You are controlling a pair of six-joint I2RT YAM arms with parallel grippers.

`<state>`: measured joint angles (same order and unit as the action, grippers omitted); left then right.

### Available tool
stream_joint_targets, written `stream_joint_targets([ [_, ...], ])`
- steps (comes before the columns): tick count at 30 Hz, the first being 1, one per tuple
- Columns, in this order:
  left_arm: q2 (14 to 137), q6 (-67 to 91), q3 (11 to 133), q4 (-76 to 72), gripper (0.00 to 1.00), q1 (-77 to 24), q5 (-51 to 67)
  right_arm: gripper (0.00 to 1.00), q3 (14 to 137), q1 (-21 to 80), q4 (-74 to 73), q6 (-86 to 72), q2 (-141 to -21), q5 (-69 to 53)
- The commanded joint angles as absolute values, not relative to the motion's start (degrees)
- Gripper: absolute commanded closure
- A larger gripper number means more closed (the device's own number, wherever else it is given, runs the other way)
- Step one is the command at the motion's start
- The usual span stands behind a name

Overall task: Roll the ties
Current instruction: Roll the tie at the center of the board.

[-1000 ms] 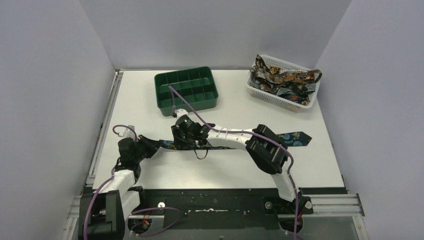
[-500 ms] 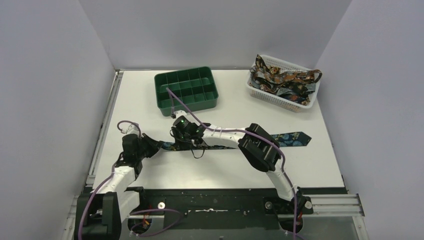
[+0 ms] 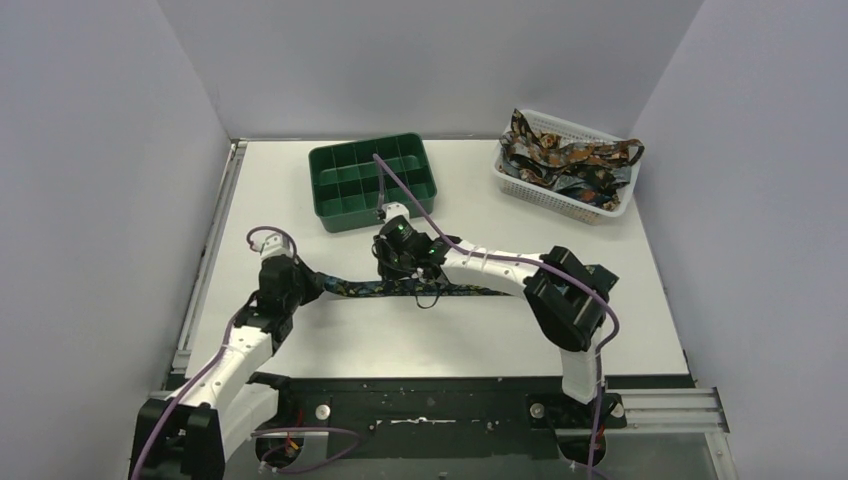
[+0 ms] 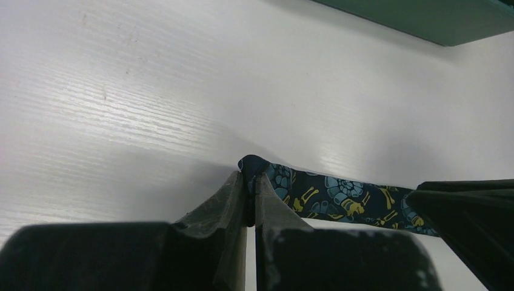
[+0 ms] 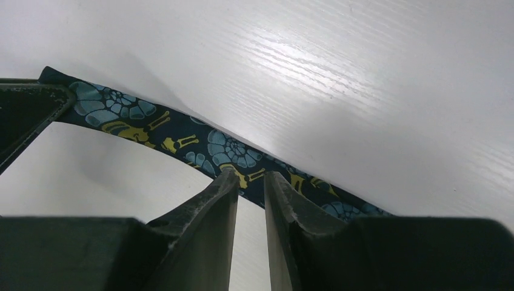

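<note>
The robot's left gripper should release the narrow end of the tie on the part of the tie (image 3: 388, 288) (image 4: 400, 212) in front of the green tray.
One tie (image 3: 350, 288), dark navy with blue shells and yellow bones, lies stretched left to right across the table's middle. My left gripper (image 3: 305, 283) is shut on its narrow end, seen pinched between the jaws in the left wrist view (image 4: 250, 177), and the tie (image 4: 339, 197) runs off to the right. My right gripper (image 3: 400, 265) is further along the tie. In the right wrist view (image 5: 250, 176) its jaws are almost closed, with the tips on the tie (image 5: 182, 136). The stretch between the grippers hangs slightly above the table. The tie's wide end is mostly hidden under the right arm's elbow.
A green compartment tray (image 3: 380, 212) stands just behind the right gripper; its edge shows in the left wrist view (image 4: 424, 18). A white mesh basket (image 3: 560, 200) at the back right holds several more ties (image 3: 560, 160).
Both grippers have moved right and slightly away from the bases. The tie has stayed almost where it was, and its wide end is now mostly covered by the right elbow.
</note>
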<state>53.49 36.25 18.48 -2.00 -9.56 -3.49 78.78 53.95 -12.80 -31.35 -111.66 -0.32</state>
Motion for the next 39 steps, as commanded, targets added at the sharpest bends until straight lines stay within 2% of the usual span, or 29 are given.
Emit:
stream_joint_targets([
  [1,54.78,34.11,22.37,-0.78,1.00,-12.83,-9.34,0.75,75.57,54.31,-9.26,-32.42,-109.03,0.44],
  [21,60.01,30.79,28.15,2.94,1.00,-29.87,-26.07,0.77,71.19,52.34,-3.70,-40.20,-112.50,-5.35],
  [30,62.62,30.20,29.98,3.07,1.00,-35.59,-32.58,0.77,67.54,50.17,-2.22,-41.01,-107.51,-6.90],
  [39,65.65,29.14,32.11,2.98,1.00,-41.00,-37.54,0.77,58.17,48.01,-0.67,-42.65,-100.46,-5.27],
])
